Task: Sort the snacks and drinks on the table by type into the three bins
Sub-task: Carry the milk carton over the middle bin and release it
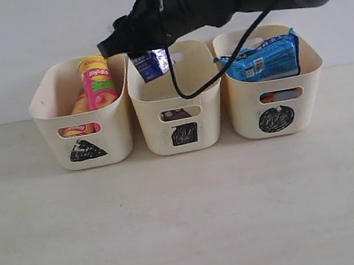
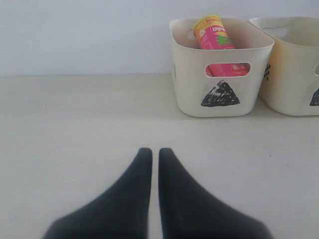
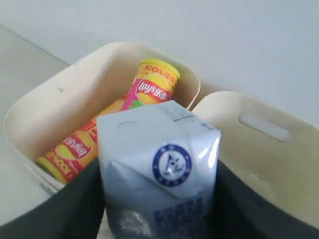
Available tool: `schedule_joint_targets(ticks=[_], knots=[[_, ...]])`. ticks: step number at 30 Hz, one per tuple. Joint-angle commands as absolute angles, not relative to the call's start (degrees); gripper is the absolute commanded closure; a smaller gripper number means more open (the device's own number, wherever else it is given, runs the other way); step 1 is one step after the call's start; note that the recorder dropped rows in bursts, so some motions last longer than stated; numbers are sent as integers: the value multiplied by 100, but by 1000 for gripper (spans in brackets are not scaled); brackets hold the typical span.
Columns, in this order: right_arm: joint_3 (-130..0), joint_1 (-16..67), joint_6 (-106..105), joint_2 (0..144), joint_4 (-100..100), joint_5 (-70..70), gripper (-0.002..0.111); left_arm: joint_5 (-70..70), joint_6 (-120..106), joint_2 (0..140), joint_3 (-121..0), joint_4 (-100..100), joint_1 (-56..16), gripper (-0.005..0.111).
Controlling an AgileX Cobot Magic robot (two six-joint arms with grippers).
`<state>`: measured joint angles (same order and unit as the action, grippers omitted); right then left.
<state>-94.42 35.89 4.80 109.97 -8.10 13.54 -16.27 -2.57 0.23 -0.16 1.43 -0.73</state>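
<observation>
The white and blue drink carton, still held above the square bin, will be let go by my right gripper inside the square bin (image 1: pixel 184 91), just behind the bin's front side.
My right gripper (image 1: pixel 152 55) is shut on a white and blue drink carton (image 1: pixel 152 65) (image 3: pixel 159 179), holding it above the square bin (image 1: pixel 174 99). Its black fingers (image 3: pixel 79 209) press the carton's two sides. The triangle bin (image 1: pixel 84 113) (image 2: pixel 219 64) holds the tall pink chip can (image 1: pixel 98 83) (image 2: pixel 214 35) and a yellow-red can (image 3: pixel 75 149). A dark purple carton (image 1: pixel 175 114) shows through the square bin's handle cutout. The blue bag (image 1: pixel 266 58) sticks out of the circle bin (image 1: pixel 272 88). My left gripper (image 2: pixel 155 152) is shut and empty over the bare table (image 2: pixel 75 129).
The three bins stand in a row against a pale wall (image 1: pixel 16 36). A black cable (image 1: pixel 220 66) from the right arm loops over the square bin. In front of the bins lies open table (image 1: pixel 190 217).
</observation>
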Motion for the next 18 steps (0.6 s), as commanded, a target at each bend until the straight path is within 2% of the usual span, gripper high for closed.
schedule_joint_targets(ticks=[1, 18], knots=[[-9313, 3305, 824, 11058, -873, 296, 108, -1606, -223, 0, 0, 150, -62, 102], [-9313, 2802, 1468, 11964, -780, -992, 108, -1606, -223, 0, 0, 150, -62, 102]])
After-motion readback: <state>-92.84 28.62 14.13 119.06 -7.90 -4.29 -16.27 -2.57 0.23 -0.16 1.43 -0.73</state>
